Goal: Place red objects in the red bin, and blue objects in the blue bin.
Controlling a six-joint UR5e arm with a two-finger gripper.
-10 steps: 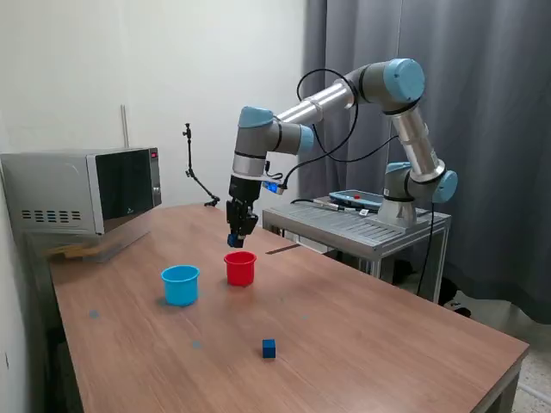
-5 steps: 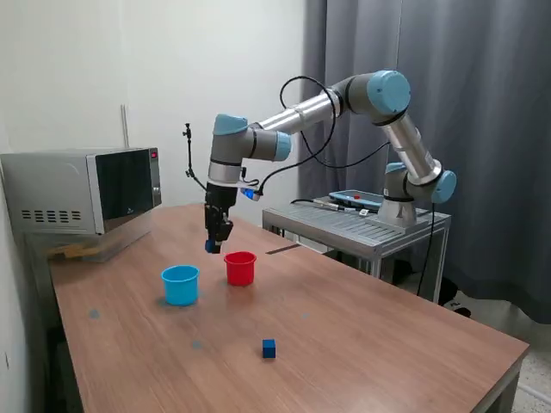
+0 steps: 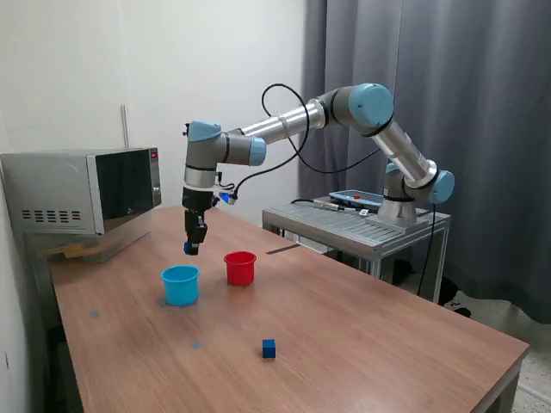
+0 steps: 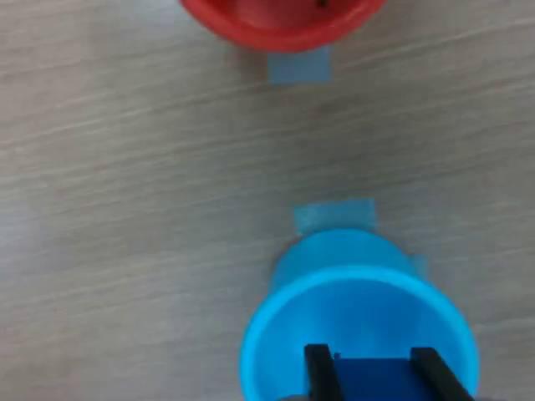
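Next, my gripper releases the dark blue cube inside the blue bin (image 3: 181, 289) (image 4: 322, 324), so that it sits on the bottom of the cup.
My gripper (image 3: 190, 248) hangs just above the blue bin (image 3: 180, 285), a light-blue cup on the wooden table. It is shut on a dark blue cube (image 4: 373, 379), which the wrist view shows pinched between the two black fingers (image 4: 318, 369) over the cup's opening (image 4: 359, 322). The red bin (image 3: 240, 268), a red cup, stands beside the blue one on the exterior view's right; its rim (image 4: 276, 21) shows in the wrist view. A second dark blue cube (image 3: 269, 348) lies on the table nearer the front. No red cubes show.
A microwave (image 3: 82, 189) stands on the table at the exterior view's left. A metal side table (image 3: 357, 225) with the arm's base is behind the table on the right. Blue tape marks (image 4: 299, 65) sit on the wood by each cup.
The arm has swung toward the exterior view's left, carrying the blue cube from above the red cup to above the blue cup.
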